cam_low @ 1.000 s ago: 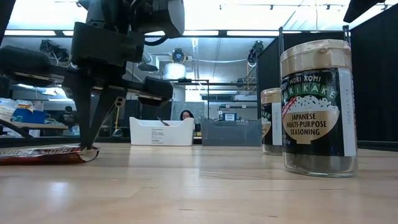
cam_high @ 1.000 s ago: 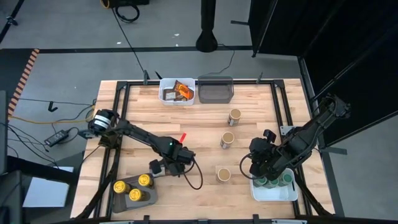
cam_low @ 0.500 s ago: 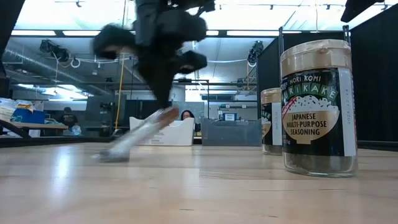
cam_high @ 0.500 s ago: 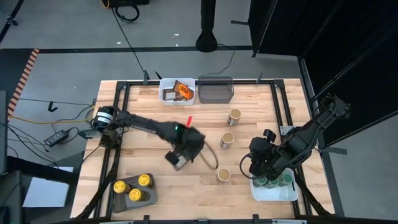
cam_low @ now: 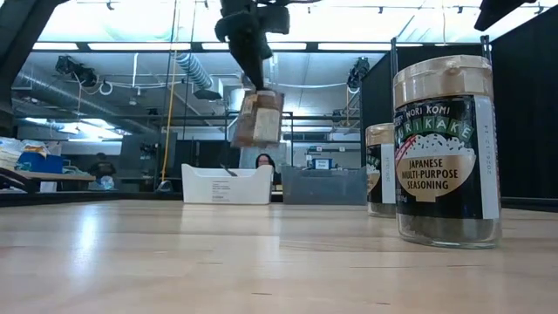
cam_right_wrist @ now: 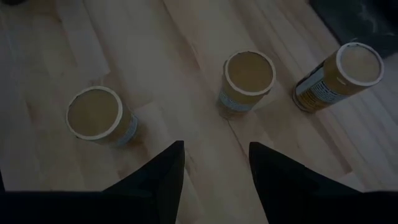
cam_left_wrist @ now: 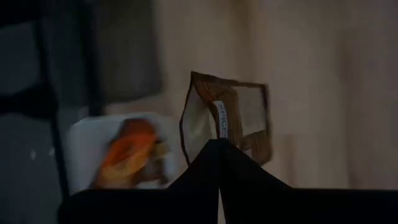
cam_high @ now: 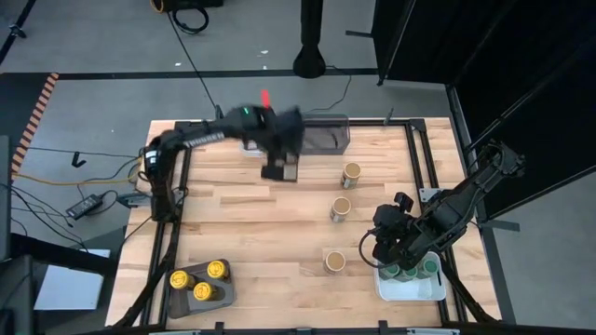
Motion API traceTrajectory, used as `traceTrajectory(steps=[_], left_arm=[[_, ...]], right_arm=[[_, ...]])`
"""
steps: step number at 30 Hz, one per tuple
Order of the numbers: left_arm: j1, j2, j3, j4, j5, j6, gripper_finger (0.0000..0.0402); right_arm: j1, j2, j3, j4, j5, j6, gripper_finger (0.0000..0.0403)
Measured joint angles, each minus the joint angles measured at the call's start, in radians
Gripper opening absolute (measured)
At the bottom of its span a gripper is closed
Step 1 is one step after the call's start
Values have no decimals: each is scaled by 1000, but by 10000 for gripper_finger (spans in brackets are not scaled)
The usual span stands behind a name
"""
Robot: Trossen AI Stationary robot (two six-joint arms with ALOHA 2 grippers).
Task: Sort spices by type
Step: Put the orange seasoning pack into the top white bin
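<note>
The brown spice packet, now held close to the white tray, will be released by my left gripper beside the orange packets in the far white tray (cam_high: 257, 144).
My left gripper (cam_low: 255, 83) hangs high over the far part of the table, shut on a flat brown spice packet with a pale label (cam_low: 257, 118) (cam_high: 277, 169). The packet is close to the white tray (cam_left_wrist: 78, 149), which holds orange packets (cam_left_wrist: 127, 149). Three tan-lidded spice jars (cam_high: 351, 174) (cam_high: 341, 208) (cam_high: 334, 261) stand on the table's right half. Above the near right, my right gripper (cam_right_wrist: 214, 155) is open with nothing between its fingers, looking down on those jars (cam_right_wrist: 247, 78). My left gripper pinches the packet's upper edge (cam_left_wrist: 219, 134) between its two shut fingers. The fingers slant steeply down from above. The packet hangs below them, slightly tilted and lifted well clear of the table.
A grey tray (cam_high: 323, 140) sits next to the white one at the far edge. Yellow-lidded jars (cam_high: 200, 284) stand on a grey tray at the near left. Green-lidded jars (cam_high: 410, 272) fill a white tray (cam_high: 410, 294) at the near right, under my right arm.
My left gripper has lifted the brown packet off the table at the near left. It has swung the packet up and toward the far edge, rolling its wrist as it went. The packet lay flat before; now it hangs clear of the table.
</note>
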Motion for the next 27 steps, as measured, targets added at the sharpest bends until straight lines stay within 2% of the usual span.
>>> traceTrajectory(steps=[5,11,18,27], left_arm=[[161,-1,110,-20,-39,25,0],[317,-1,118,-31,-34,27,0],[395,-2,14,-8,-14,22,0],[423,-2,-182,18,-7,50,16]], right_arm=[[0,0,0,-1,20,-7,190],[0,0,0,-2,20,-7,190],[0,0,0,-3,20,-7,190],[0,0,0,-3,20,-7,190]])
